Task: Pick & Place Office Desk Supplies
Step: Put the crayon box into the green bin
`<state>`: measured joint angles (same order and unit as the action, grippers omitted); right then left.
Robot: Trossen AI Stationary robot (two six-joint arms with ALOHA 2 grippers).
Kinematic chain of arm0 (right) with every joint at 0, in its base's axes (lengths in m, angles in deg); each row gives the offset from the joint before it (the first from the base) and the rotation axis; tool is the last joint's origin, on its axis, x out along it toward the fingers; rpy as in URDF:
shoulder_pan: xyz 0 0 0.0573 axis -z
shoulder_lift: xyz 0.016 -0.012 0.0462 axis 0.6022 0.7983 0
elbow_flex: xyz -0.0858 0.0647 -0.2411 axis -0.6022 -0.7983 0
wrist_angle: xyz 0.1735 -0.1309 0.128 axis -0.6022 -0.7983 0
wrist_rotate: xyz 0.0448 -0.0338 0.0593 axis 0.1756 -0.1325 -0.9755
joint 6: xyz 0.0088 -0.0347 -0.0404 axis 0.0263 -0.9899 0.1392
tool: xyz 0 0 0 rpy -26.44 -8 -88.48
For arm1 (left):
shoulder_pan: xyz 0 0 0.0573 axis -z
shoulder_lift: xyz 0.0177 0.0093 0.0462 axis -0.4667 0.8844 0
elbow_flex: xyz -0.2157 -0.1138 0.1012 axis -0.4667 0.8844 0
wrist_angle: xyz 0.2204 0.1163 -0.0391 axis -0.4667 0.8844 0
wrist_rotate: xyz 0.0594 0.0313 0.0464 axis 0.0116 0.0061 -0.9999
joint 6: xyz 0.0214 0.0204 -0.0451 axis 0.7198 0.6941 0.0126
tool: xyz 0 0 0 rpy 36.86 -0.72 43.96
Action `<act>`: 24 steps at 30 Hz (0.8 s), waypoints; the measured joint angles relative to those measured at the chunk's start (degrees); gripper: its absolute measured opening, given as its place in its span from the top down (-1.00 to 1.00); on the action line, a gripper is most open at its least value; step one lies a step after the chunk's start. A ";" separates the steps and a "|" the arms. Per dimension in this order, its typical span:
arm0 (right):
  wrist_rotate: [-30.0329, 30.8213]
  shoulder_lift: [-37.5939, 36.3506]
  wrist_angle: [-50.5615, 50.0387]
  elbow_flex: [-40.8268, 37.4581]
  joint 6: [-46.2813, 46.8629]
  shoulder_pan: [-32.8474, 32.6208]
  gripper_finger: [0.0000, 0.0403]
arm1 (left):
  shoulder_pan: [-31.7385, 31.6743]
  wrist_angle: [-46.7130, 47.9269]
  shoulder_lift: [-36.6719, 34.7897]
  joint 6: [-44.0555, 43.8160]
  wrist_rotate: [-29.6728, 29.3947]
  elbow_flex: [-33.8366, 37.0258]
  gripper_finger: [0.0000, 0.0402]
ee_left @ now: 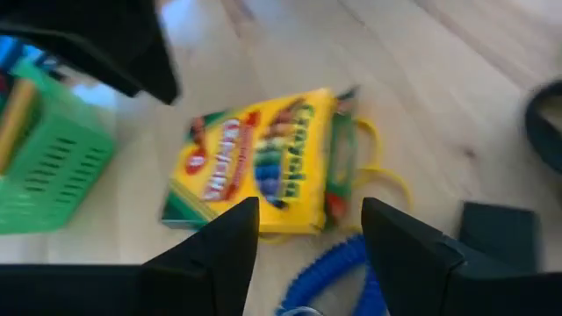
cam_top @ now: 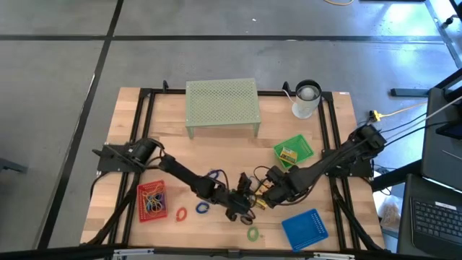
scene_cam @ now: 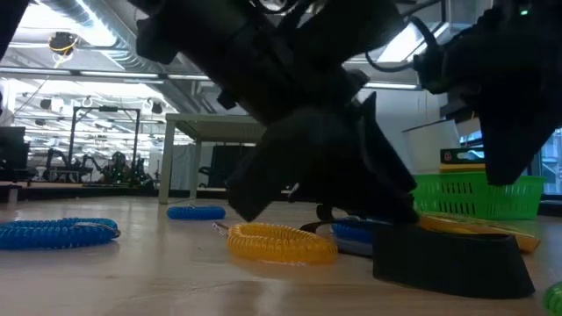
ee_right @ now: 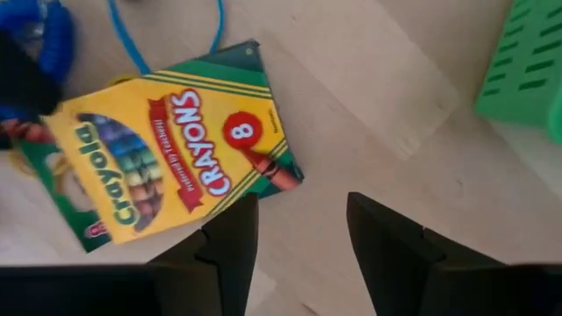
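My left gripper is facing a crayon box that lies flat, wide side up, so it should pinch the box's green flap (ee_left: 341, 156) and lift it for my right gripper.
A yellow crayon box (ee_left: 263, 167) (ee_right: 167, 158) lies flat on the table near its front middle (cam_top: 258, 204), partly on a thin yellow cord (ee_left: 382, 171) (scene_cam: 281, 241). My left gripper (ee_left: 303, 219) (cam_top: 244, 202) is open, with its fingers standing over the box's near edge. My right gripper (ee_right: 294, 219) (cam_top: 267, 192) is open beside the box's opposite end, just clear of it. A blue coil (ee_left: 325, 272) lies next to the box. A second crayon box (cam_top: 289, 154) sits in the green tray (cam_top: 297, 146).
The red tray (cam_top: 151, 201) holds several rings, and the blue tray (cam_top: 304, 229) stands near the front edge. Loose rings lie about: red (cam_top: 181, 214), blue (cam_top: 202, 208) (cam_top: 214, 175) and green (cam_top: 253, 233). The mesh riser (cam_top: 222, 105) and a cup (cam_top: 307, 97) stand at the far side.
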<state>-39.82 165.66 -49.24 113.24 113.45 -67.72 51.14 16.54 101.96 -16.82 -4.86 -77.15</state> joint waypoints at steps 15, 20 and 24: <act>-0.89 3.45 0.61 0.00 -2.95 2.39 0.13 | -1.94 -2.03 1.56 1.40 1.62 -0.02 0.06; -0.89 3.44 1.21 0.00 -3.21 2.42 0.13 | -2.81 -1.86 1.59 1.67 0.06 0.00 0.12; -0.89 3.45 1.28 0.00 -3.35 2.41 0.13 | -2.87 -1.79 1.60 2.05 0.37 0.00 0.27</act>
<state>-40.71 169.11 -47.96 113.24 110.10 -65.31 48.27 14.75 103.55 -14.77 -4.50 -77.15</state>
